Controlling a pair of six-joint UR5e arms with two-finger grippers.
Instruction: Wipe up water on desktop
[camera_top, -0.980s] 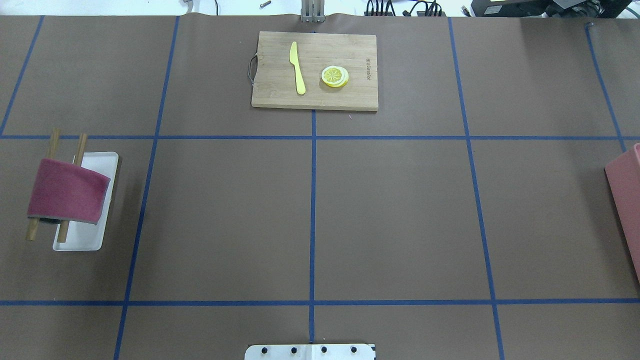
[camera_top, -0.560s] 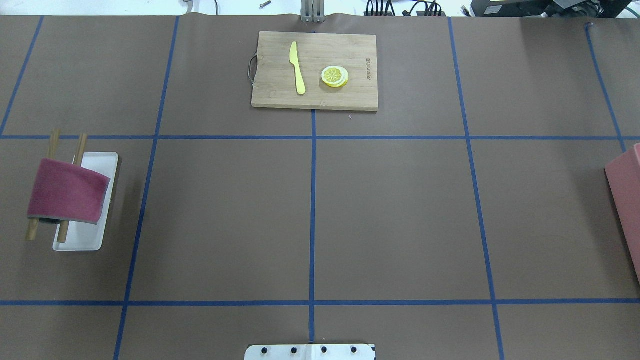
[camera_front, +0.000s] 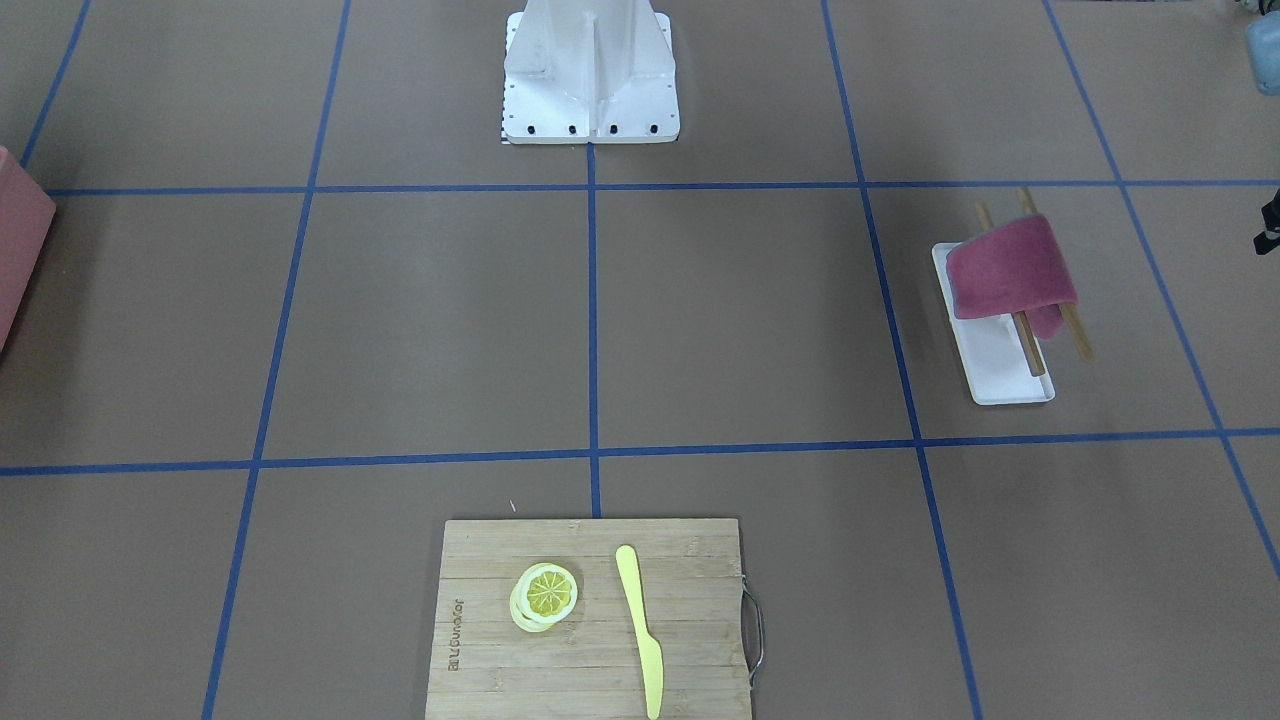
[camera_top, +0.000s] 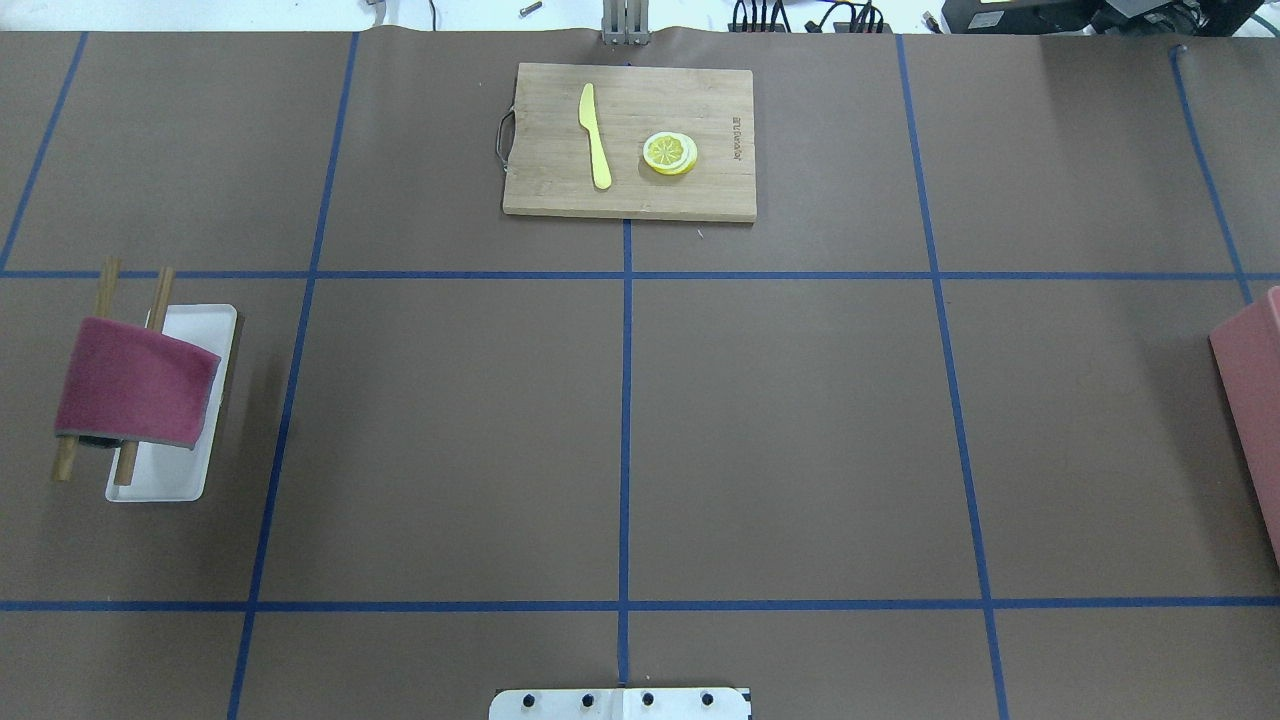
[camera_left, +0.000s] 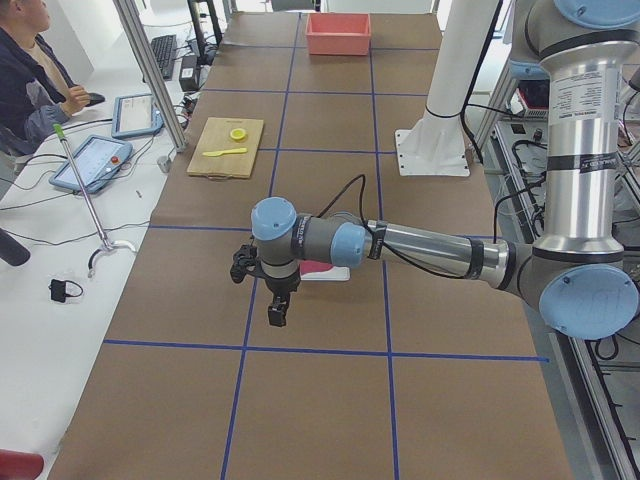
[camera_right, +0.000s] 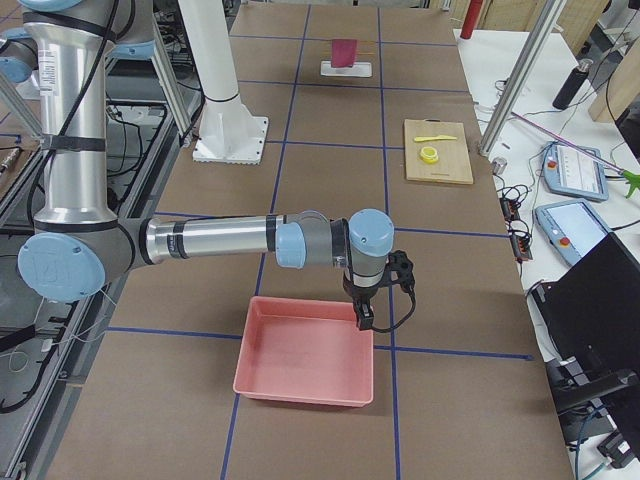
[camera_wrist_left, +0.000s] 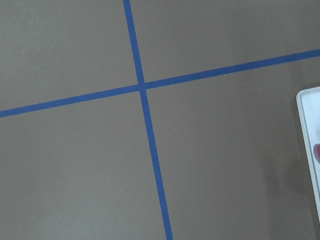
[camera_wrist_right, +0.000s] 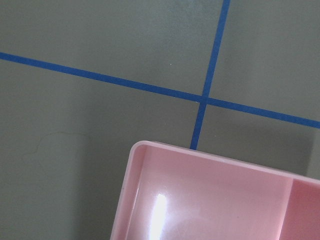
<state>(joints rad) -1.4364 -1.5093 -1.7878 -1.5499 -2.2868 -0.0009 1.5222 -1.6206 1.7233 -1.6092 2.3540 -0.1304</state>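
Observation:
The dark red cloth's edge (camera_front: 1065, 287) is over the wooden stick, past the white tray's side. My left gripper will go there next and close on it.
The desktop (camera_top: 800, 420) is a matte grey-brown top crossed by blue tape lines; I see no clear puddle on it. The right wrist view shows a faint outlined mark (camera_wrist_right: 50, 142) on it. A dark red cloth (camera_top: 135, 385) hangs over two wooden sticks above a small white tray (camera_top: 190, 470) at the left; it also shows in the front-facing view (camera_front: 1010, 265). My left gripper (camera_left: 275, 315) hovers above the desktop near the tray. My right gripper (camera_right: 365, 318) hovers at the pink bin's far edge. I cannot tell whether either is open or shut.
A bamboo cutting board (camera_top: 700, 190) with a yellow knife (camera_top: 595, 135) and lemon slices (camera_top: 670, 153) lies at the far middle. A pink bin (camera_top: 1250, 400) stands at the right edge. The robot's white base (camera_front: 590, 70) is near the middle. An operator (camera_left: 30, 60) sits beyond the table.

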